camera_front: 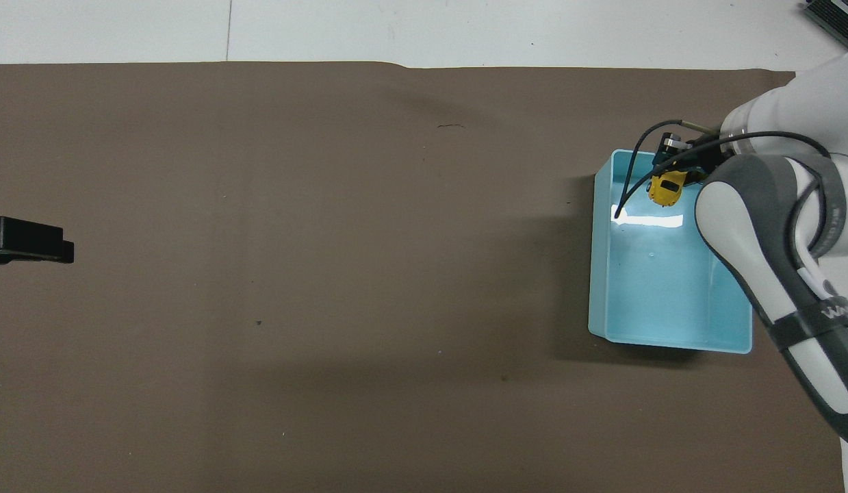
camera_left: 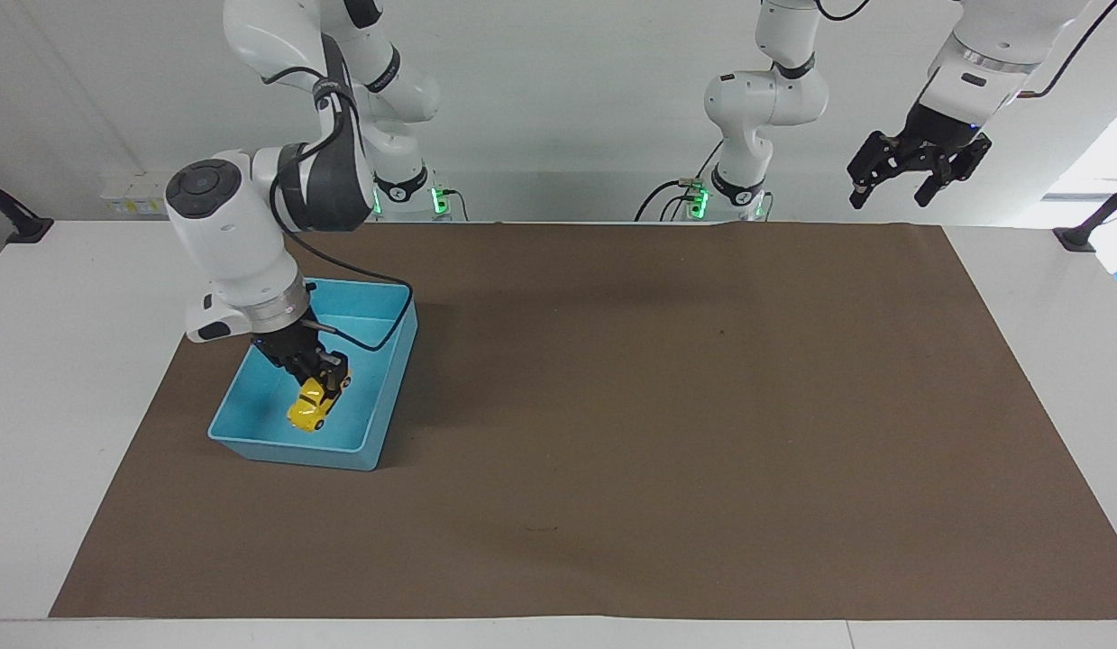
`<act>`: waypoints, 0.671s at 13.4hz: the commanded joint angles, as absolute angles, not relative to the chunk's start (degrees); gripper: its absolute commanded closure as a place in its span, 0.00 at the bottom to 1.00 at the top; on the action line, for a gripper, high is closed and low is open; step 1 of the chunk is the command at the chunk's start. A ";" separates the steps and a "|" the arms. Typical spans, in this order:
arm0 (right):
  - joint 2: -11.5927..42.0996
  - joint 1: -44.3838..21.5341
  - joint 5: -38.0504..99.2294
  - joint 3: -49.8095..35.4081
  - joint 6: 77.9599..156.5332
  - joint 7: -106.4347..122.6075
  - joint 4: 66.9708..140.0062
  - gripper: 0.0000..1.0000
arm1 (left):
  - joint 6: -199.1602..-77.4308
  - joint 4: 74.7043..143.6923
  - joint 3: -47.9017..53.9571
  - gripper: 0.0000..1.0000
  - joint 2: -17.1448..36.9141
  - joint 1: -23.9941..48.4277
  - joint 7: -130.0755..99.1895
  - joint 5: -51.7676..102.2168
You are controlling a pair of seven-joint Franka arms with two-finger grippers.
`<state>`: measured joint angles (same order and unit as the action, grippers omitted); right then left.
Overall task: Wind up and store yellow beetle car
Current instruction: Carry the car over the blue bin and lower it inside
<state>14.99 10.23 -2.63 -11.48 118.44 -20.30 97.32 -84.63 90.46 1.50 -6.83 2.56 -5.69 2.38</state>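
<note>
My right gripper is to release the yellow beetle car, still held high above the light blue bin, only after lowering it inside. It will let go just inside the bin's long side [camera_front: 647, 274] that faces my left gripper.
The yellow beetle car [camera_left: 309, 407] is tiny, with dark windows, and it also shows in the overhead view [camera_front: 665, 191]. My right gripper [camera_left: 322, 382] is shut on it and holds it at the light blue bin [camera_left: 379, 427], at the part of the bin farther from the robots. I cannot tell whether the car touches the bin's floor. In the overhead view the right gripper [camera_front: 675, 171] is partly hidden by its own arm, at the bin [camera_front: 597, 274]. My left gripper [camera_left: 890, 191] waits open and empty, raised high at the left arm's end of the table.
A brown mat [camera_left: 666, 406] covers most of the white table [camera_left: 71, 361]. The bin stands on the mat at the right arm's end. The left gripper's tip [camera_front: 27, 241] shows at the overhead view's edge.
</note>
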 commanded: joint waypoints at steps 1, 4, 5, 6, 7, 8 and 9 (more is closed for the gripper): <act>6.08 11.16 -0.97 -12.22 129.17 -13.29 114.21 1.00 | -84.56 92.02 1.58 0.00 -7.82 1.93 -4.05 3.25; -0.42 11.34 -0.97 -12.13 138.32 -5.92 127.32 1.00 | -83.15 92.02 1.58 0.00 -8.09 1.85 -3.69 3.25; -1.83 12.12 -0.88 -12.13 138.95 -1.97 129.70 1.00 | -83.14 92.02 1.50 0.00 -8.09 1.85 -3.69 3.25; -2.98 12.74 -0.70 -12.04 139.56 0.68 131.90 1.00 | -83.23 91.76 1.49 0.00 -8.00 1.85 -4.13 3.25; -3.08 13.61 -0.01 -11.95 141.05 2.62 133.92 1.00 | -83.32 91.32 1.58 0.00 -7.74 1.85 -4.22 3.25; -2.90 13.97 0.87 -11.95 144.28 5.07 136.21 1.00 | -83.23 91.32 1.50 0.00 -7.73 1.76 -4.13 3.25; -2.64 13.89 1.31 -11.95 148.14 6.58 138.84 1.00 | -83.23 91.32 1.49 0.00 -7.73 1.67 -4.13 3.25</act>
